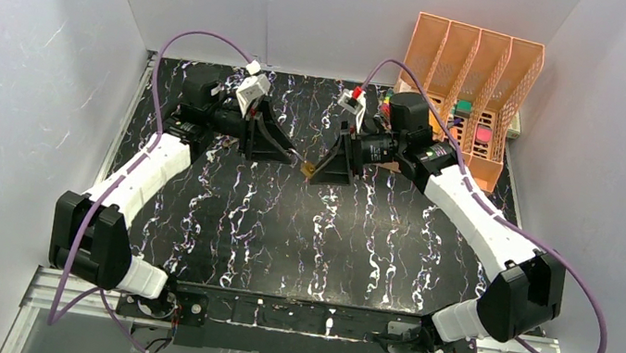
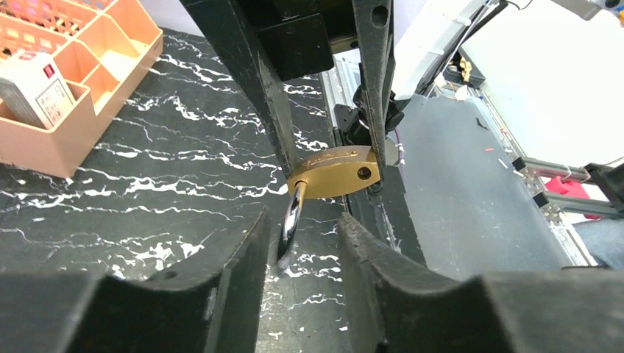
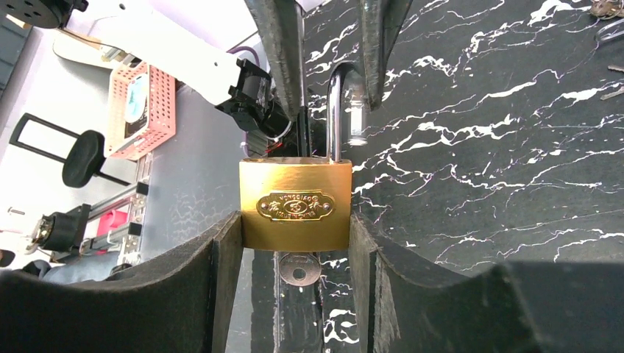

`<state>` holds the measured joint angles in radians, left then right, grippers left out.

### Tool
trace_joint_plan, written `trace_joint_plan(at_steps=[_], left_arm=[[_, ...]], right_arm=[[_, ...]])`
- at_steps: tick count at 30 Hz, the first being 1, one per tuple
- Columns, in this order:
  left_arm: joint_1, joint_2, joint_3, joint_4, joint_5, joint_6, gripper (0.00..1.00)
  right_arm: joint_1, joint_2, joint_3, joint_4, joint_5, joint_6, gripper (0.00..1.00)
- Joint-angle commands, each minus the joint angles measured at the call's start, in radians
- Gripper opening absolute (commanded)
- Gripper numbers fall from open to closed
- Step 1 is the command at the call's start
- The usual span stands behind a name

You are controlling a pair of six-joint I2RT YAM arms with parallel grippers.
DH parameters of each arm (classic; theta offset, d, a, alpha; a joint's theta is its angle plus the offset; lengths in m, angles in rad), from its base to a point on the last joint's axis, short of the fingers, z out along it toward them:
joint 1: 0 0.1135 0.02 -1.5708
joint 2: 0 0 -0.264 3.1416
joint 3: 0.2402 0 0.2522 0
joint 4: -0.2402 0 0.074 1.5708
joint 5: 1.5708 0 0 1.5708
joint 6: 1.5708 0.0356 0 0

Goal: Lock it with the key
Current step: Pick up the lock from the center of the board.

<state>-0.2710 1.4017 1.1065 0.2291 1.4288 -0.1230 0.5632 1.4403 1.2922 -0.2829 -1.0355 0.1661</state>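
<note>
The robot's right gripper has the padlock by its narrow sides, so the left gripper should hold the padlock's shackle while the right gripper turns and takes the padlock's broad sides [image 3: 296,206].
My right gripper [image 1: 318,170] [image 3: 294,224] is shut on the brass padlock [image 3: 294,202] [image 1: 306,167] and holds it by its two narrow sides above the black marble table. A key [image 3: 299,268] sits in the keyhole on the lock's underside. The silver shackle [image 3: 336,110] [image 2: 292,224] is open, with its free end out of the body. My left gripper [image 1: 293,157] [image 2: 302,228] is open around the shackle, which lies against its left finger [image 2: 243,257] with a gap to the right one. The padlock body also shows in the left wrist view [image 2: 335,170].
An orange slotted organizer [image 1: 468,87] [image 2: 66,88] with small items stands at the back right of the table. Loose keys [image 3: 607,9] lie on the table beyond the lock. Grey walls enclose the table on three sides.
</note>
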Motion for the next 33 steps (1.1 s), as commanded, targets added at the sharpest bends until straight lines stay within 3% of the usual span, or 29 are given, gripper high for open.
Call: trace_joint_plan(at_steps=[1,2,3,8,12,16,19,25,33], left_arm=[[-0.002,-0.026,0.037,0.022,0.053,-0.010,0.23],[-0.002,-0.025,0.038,0.019,0.051,-0.010,0.06],[-0.002,-0.029,0.036,0.004,0.025,-0.006,0.00],[-0.002,-0.020,0.030,0.029,0.030,-0.061,0.00],[-0.001,0.036,0.088,0.064,0.029,-0.235,0.00],[-0.001,0.077,0.147,0.186,-0.029,-0.440,0.00],[-0.001,0.080,0.142,0.440,-0.103,-0.632,0.00],[-0.003,0.053,0.163,0.609,-0.254,-0.751,0.00],[-0.004,0.002,0.189,0.729,-0.328,-0.820,0.00]], right_arm=[[-0.005,-0.050,0.067,0.106,-0.031,0.038,0.59],[-0.005,-0.051,0.066,0.117,-0.031,0.045,0.59],[-0.005,-0.053,0.067,0.124,-0.029,0.052,0.59],[-0.006,-0.057,0.108,0.090,0.006,0.031,0.60],[-0.006,-0.080,0.156,0.007,0.274,-0.037,0.59],[-0.006,-0.166,0.085,0.081,0.481,-0.079,0.79],[-0.005,-0.219,0.035,0.144,0.531,-0.100,0.97],[-0.006,-0.323,-0.121,0.382,0.476,-0.115,0.99],[-0.021,-0.354,-0.262,0.753,0.231,-0.113,0.99]])
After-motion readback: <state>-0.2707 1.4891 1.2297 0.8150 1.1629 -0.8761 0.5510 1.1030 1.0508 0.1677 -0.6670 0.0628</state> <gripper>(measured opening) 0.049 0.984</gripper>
